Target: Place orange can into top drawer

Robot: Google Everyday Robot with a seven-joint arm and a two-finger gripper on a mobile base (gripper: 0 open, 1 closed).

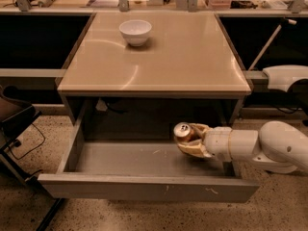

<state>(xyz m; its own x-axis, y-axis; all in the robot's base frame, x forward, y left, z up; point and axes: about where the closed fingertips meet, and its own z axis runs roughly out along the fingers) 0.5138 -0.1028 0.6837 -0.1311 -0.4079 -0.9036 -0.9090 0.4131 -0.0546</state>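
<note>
The robot's gripper needs to release the orange can on the grey drawer's bottom (179,157), behind the middle of the front panel.
The top drawer (120,160) is pulled open below the tabletop, its grey floor showing and its scuffed front panel (144,189) nearest me. My gripper (191,139) reaches in from the right on a white arm and is shut on the orange can (183,132). The can is tilted, silver top toward the left, and hangs just above the right part of the drawer floor.
A white bowl (135,32) stands at the back of the beige tabletop (192,57). A dark chair (14,119) with cables is at the left of the drawer. Shelves with clutter run along the back. A white robot part (286,76) is at the right.
</note>
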